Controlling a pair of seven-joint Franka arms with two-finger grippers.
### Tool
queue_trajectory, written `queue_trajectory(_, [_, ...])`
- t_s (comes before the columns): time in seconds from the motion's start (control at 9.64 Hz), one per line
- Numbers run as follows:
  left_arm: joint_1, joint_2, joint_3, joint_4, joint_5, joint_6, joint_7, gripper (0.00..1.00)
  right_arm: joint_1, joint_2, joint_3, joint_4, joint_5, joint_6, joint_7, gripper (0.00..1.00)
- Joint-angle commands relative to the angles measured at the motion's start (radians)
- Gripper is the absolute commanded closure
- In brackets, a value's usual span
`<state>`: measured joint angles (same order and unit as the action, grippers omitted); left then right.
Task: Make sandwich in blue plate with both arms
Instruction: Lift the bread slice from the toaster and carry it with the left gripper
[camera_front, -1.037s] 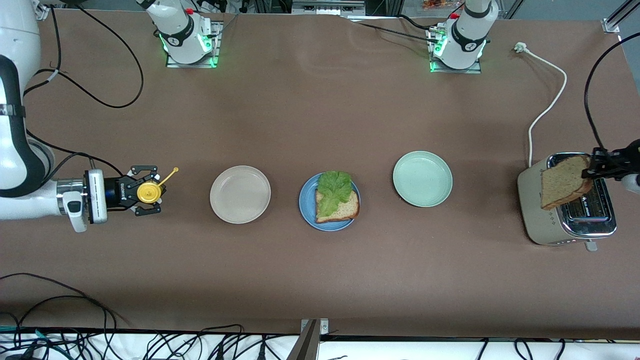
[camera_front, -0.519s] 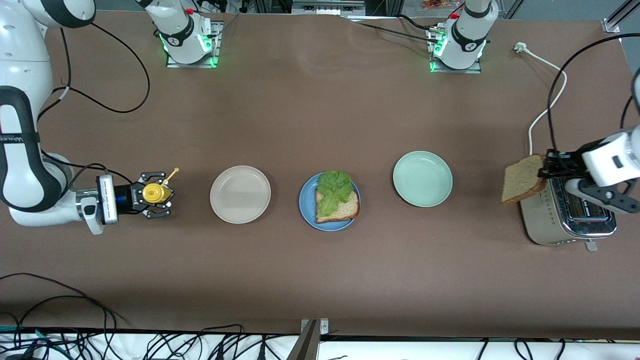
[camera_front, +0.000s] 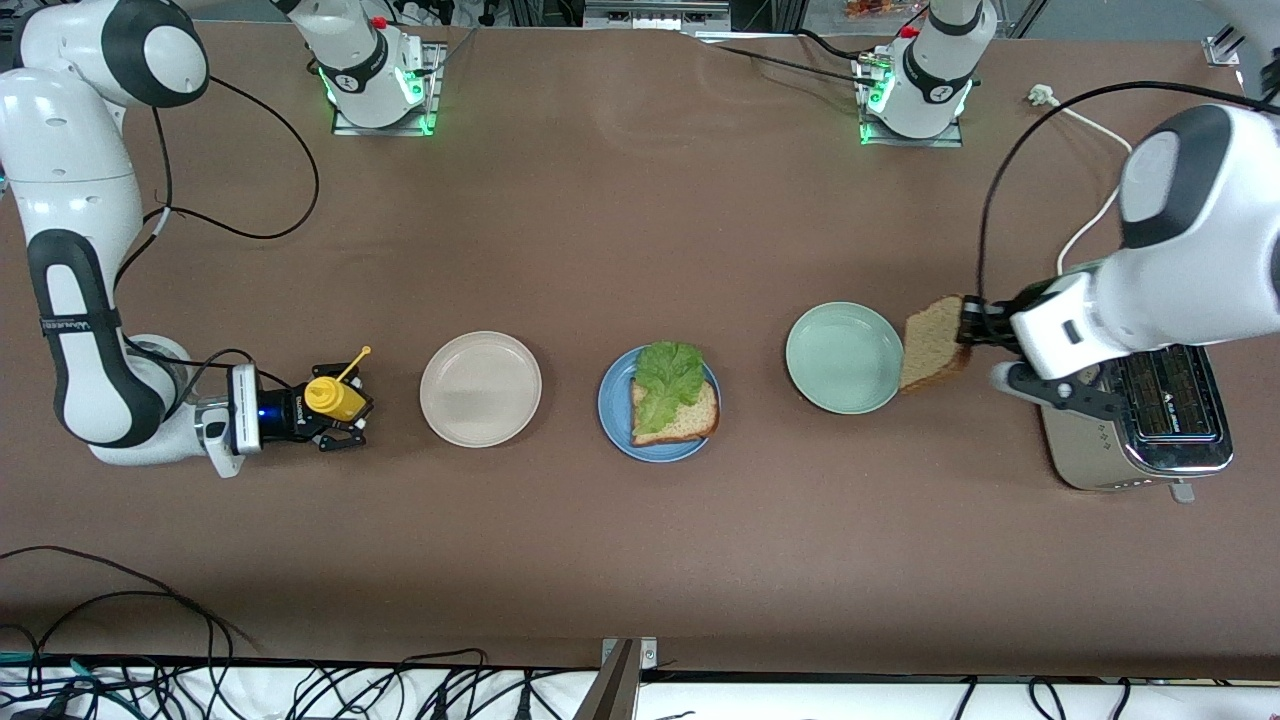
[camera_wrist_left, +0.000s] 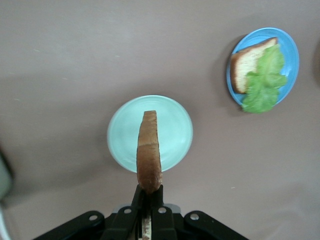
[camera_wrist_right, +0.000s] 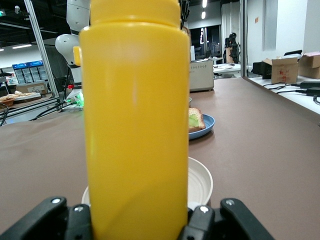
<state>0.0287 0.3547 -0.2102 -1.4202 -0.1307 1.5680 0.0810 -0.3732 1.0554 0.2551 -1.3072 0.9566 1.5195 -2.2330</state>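
Next, my right gripper puts the yellow squeeze bottle, now held low over the table, upright on the bare table (camera_front: 371, 413) between itself and the beige plate and lets it go.
The blue plate (camera_front: 612, 405) lies mid-table and carries one bread slice (camera_front: 692, 420) with a lettuce leaf (camera_front: 668, 375) on top. My left gripper (camera_front: 966, 326) is shut on the edge of a second bread slice (camera_front: 932, 342), which hangs on edge in the air over the rim of the pale green plate (camera_front: 840, 358). In the left wrist view this slice (camera_wrist_left: 149, 150) shows edge-on above that plate (camera_wrist_left: 175, 125), with the blue plate (camera_wrist_left: 291, 42) farther off. My right gripper (camera_front: 332, 412) is shut on a yellow squeeze bottle (camera_front: 335, 398), low over the table beside the beige plate (camera_front: 480, 388).
A toaster (camera_front: 1150, 440) stands at the left arm's end of the table, its white cord (camera_front: 1095, 200) trailing toward the arm bases. The right wrist view shows the bottle (camera_wrist_right: 135, 125) close up, the beige plate (camera_wrist_right: 202, 182) and the blue plate (camera_wrist_right: 207, 122).
The left arm has carried the bread slice from above the toaster to the pale green plate's rim. The right gripper has moved with the bottle toward the beige plate and turned it.
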Motion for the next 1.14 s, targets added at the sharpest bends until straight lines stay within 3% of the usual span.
queue_trajectory(0.0, [-0.007,0.042,-0.102,0.023,-0.026,0.042,-0.15,1.0,-0.023,0.095,0.035,0.045,0.03,-0.007,-0.097,1.0])
queue_trajectory(0.31, [-0.01,0.104,-0.181,0.026,-0.055,0.124,-0.24,1.0,-0.03,0.153,0.035,0.075,0.025,-0.005,-0.155,1.0])
queue_trajectory(0.52, [-0.027,0.17,-0.198,0.078,-0.09,0.142,-0.318,1.0,-0.03,0.161,0.029,0.075,0.014,0.014,-0.177,1.0])
queue_trajectory(0.73, [-0.033,0.252,-0.265,0.13,-0.09,0.171,-0.423,1.0,-0.03,0.166,0.026,0.075,0.001,0.021,-0.183,1.0])
queue_trajectory(0.83, [-0.038,0.285,-0.296,0.132,-0.09,0.216,-0.469,1.0,-0.03,0.166,0.024,0.075,-0.004,0.024,-0.182,0.93])
queue_trajectory(1.04, [-0.056,0.332,-0.317,0.132,-0.101,0.295,-0.521,1.0,-0.029,0.166,0.015,0.074,-0.024,0.047,-0.172,0.9])
